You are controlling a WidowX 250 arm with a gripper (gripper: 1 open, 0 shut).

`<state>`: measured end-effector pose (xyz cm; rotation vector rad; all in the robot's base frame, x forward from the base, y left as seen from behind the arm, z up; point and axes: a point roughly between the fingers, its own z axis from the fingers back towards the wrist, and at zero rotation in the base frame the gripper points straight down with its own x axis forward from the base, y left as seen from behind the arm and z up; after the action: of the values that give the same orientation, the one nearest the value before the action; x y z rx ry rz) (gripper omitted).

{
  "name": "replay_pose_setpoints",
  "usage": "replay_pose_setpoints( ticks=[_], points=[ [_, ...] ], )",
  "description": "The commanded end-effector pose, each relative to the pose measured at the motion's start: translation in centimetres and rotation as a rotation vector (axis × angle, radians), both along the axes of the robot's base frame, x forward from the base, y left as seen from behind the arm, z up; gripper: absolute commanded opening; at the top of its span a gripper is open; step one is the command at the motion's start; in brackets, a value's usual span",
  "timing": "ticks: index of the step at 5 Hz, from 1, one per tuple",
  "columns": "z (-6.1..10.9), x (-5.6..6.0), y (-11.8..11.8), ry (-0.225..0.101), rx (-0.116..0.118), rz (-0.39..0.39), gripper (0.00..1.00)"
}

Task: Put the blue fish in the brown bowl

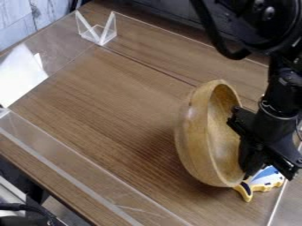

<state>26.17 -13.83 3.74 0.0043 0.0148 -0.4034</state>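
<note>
I should open my gripper and move clear, as the brown bowl is tipped up on its edge against it, until the bowl sits flat, and then grab the blue fish (262,182).
The brown bowl (210,132) stands tipped up on its edge at the right of the wooden table, its hollow facing my gripper. My gripper (267,169) points straight down just right of the bowl, its black body against the raised rim. The blue fish (263,182) lies on the table right under the fingertips. Only its blue back and yellow tail show, below the bowl's lower rim. The fingers are at the bowl's rim, not on the fish, which still rests on the table.
A clear plastic stand (97,26) sits at the back left and a white sheet (18,75) at the left edge. A clear strip (83,177) runs along the table's front edge. The fish lies close to the table's right front corner.
</note>
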Motion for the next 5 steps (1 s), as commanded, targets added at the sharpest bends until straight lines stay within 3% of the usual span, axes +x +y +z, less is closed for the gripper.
replay_pose_setpoints(
  ticks=[1,5],
  points=[
    [1.8,0.4,0.0,-0.043,-0.018,0.014,0.00],
    [3.6,-0.5,0.9,-0.050,-0.009,0.058,0.00]
  ],
)
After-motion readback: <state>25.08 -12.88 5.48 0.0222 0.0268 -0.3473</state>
